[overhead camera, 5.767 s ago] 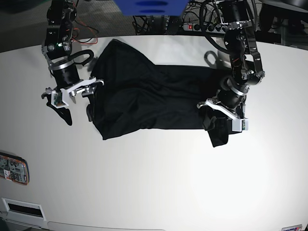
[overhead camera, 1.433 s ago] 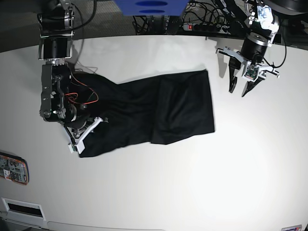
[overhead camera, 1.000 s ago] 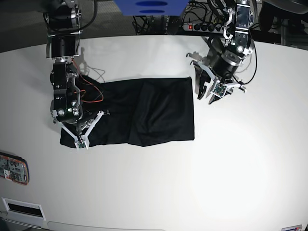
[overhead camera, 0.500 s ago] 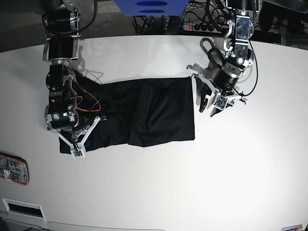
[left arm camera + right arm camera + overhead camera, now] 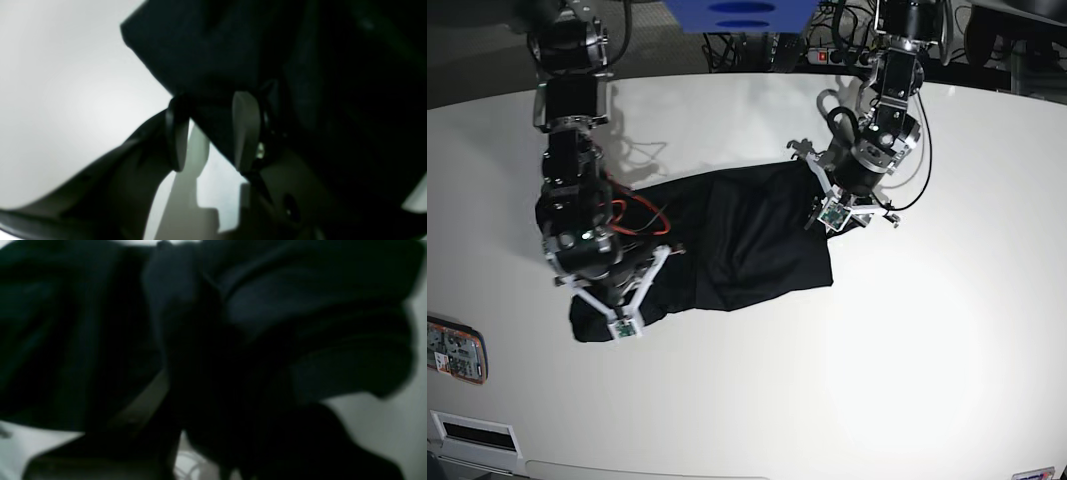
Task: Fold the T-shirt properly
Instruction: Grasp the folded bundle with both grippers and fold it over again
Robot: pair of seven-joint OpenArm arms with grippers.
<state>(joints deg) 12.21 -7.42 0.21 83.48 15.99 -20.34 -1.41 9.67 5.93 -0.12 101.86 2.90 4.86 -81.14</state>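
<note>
The robot's right gripper should release its end of the black T-shirt over the T-shirt's opposite end [image 5: 829, 268], once the left gripper has moved away.
The black T-shirt [image 5: 747, 235] lies on the white table [image 5: 877, 380] as a long folded band, skewed from upper right to lower left. My left gripper [image 5: 820, 202] is at the shirt's right edge. In the left wrist view it [image 5: 211, 130] is open, its fingers [image 5: 247, 126] astride the shirt's edge [image 5: 300, 50]. My right gripper [image 5: 617, 300] sits on the shirt's lower-left end, shut on the cloth. Bunched black fabric [image 5: 300, 323] fills the right wrist view and hides its fingers.
A red-and-white device [image 5: 455, 350] lies at the table's left edge, with a white box [image 5: 472, 432] at the bottom left. A blue object [image 5: 737, 12] and a power strip with cables [image 5: 837, 55] are beyond the far edge. Red wires [image 5: 642, 210] loop from the right arm.
My right gripper moved toward the front and right, dragging the shirt's left end with it. My left gripper moved left, from beside the shirt onto its right edge.
</note>
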